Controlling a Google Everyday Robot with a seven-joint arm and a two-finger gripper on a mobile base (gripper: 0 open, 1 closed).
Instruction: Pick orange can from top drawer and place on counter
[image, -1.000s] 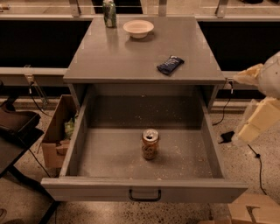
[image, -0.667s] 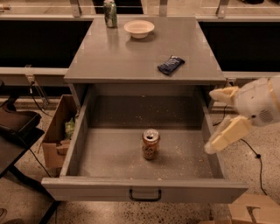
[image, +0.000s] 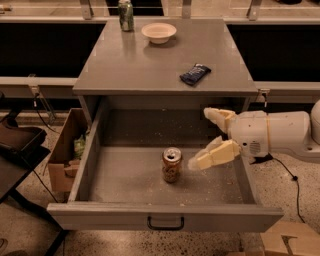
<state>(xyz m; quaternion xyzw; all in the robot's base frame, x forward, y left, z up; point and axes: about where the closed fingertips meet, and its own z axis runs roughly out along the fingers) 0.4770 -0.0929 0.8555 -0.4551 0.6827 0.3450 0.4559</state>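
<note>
I will next close my gripper on the middle of the orange can's body (image: 171, 169), below the can's top.
The orange can (image: 171, 164) stands upright on the speckled floor of the open top drawer (image: 165, 216), near its middle. My gripper (image: 209, 138) reaches in from the right over the drawer's right part, fingers spread apart and empty. Its lower finger (image: 212, 156) ends just right of the can, apart from it. The upper finger (image: 218, 116) sits higher, near the cabinet's front. The grey counter (image: 145, 65) lies above and behind the drawer.
On the counter stand a green can (image: 126, 15) at the back left, a white bowl (image: 158, 33) and a dark blue snack packet (image: 195, 74). A cardboard box (image: 67, 152) sits left of the drawer. Another box corner (image: 286, 242) and a cable (image: 290, 175) lie at the right.
My arm has moved left from the right edge of view, over the drawer's right side, bringing the open gripper close to the can. The can has not moved.
</note>
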